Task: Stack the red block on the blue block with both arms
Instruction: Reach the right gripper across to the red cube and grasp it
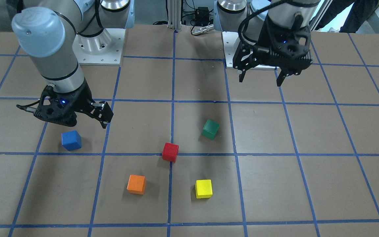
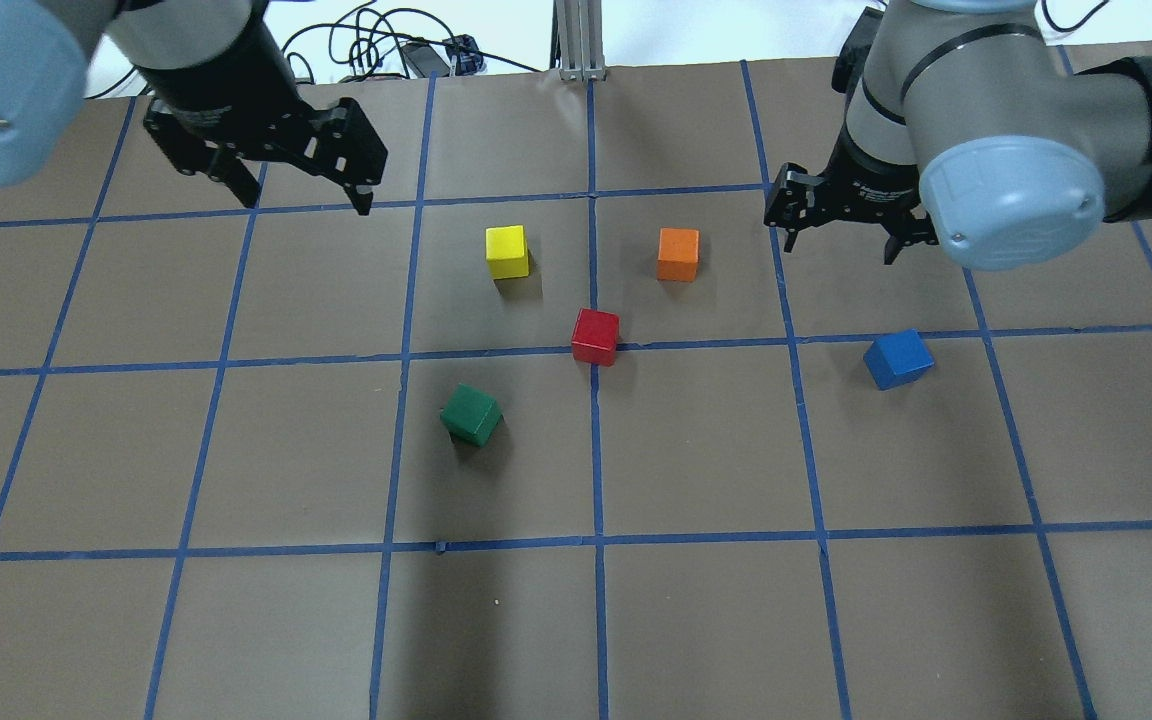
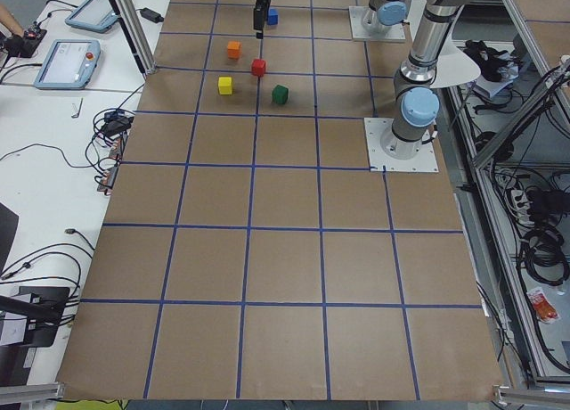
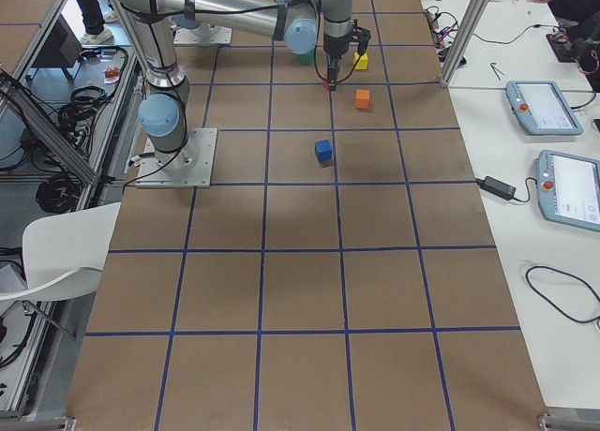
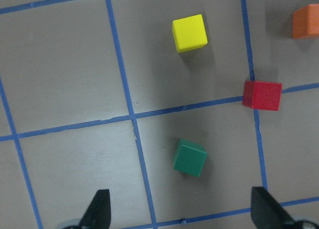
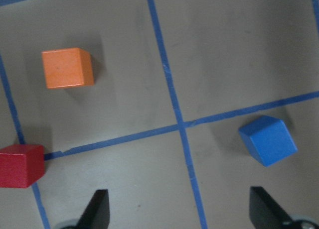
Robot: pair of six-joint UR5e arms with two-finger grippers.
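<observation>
The red block belongs on top of the blue block, so my right gripper needs to close on the opposite sides of the red block (image 1: pixel 170 152) (image 6: pixel 23 166).
The red block (image 2: pixel 595 336) sits on a blue tape line near the table's middle; it also shows in the front view (image 1: pixel 170 152) and both wrist views (image 5: pixel 262 95) (image 6: pixel 20 165). The blue block (image 2: pixel 898 359) lies turned at an angle on the robot's right (image 1: pixel 71 140) (image 6: pixel 268 140). My right gripper (image 2: pixel 840 245) hovers open and empty just beyond the blue block, above the table (image 1: pixel 63 118). My left gripper (image 2: pixel 306 200) is open and empty, raised over the far left part of the table (image 1: pixel 260 81), well away from both blocks.
A green cube (image 2: pixel 471 414), a yellow cube (image 2: pixel 507 251) and an orange cube (image 2: pixel 678 254) stand around the red block. The arm base plates (image 1: pixel 99 49) sit at the robot's edge of the brown, blue-taped table (image 2: pixel 696 620).
</observation>
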